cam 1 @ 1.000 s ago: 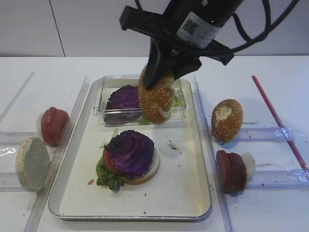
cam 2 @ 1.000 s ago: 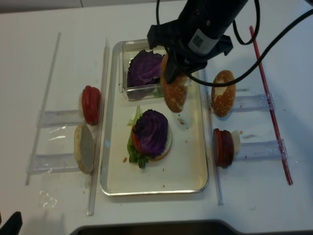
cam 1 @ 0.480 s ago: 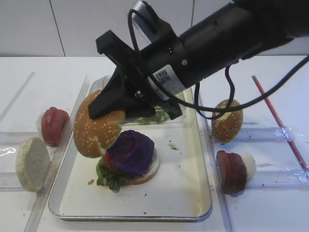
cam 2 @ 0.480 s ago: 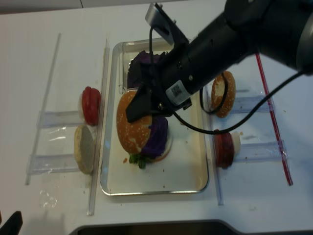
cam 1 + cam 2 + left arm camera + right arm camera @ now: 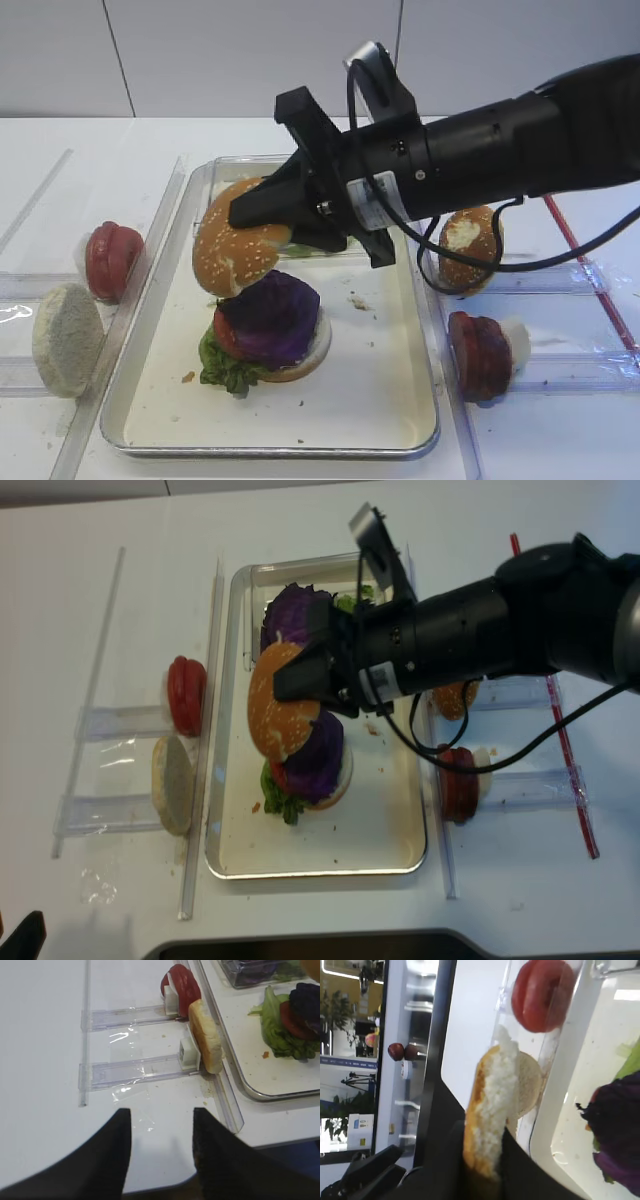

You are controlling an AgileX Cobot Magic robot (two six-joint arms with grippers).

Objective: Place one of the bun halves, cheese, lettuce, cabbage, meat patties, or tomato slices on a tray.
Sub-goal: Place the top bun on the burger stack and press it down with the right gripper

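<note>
I need to let go of the sesame bun half with my right gripper on the purple cabbage topping the stack (image 5: pixel 313 737) (image 5: pixel 625 1115) on the tray.
My right gripper (image 5: pixel 262 213) is shut on the rim of a golden sesame bun half (image 5: pixel 232 255). It holds the bun tilted, dome up, just above the left side of a stack on the tray (image 5: pixel 385 400). The stack is purple cabbage (image 5: pixel 275 312) over a tomato slice (image 5: pixel 226 335), lettuce (image 5: pixel 222 368) and a bottom bun (image 5: pixel 312 350). In the right wrist view the bun half (image 5: pixel 492 1105) shows edge-on between the fingers. My left gripper (image 5: pixel 160 1120) hangs open over bare table near the front edge. No cheese shows.
A clear box with cabbage (image 5: pixel 295 610) stands at the tray's back. Left rack holds tomato slices (image 5: pixel 108 258) and a pale bun half (image 5: pixel 65 338). Right racks hold a white-patched seeded bun (image 5: pixel 468 250) and meat patties (image 5: pixel 480 355). A red rod (image 5: pixel 590 270) lies far right.
The right gripper swung the bun from hanging over the clear box down to the stack's left. It then shifted the bun back and slightly right, to the stack's back left edge. The left gripper is unchanged.
</note>
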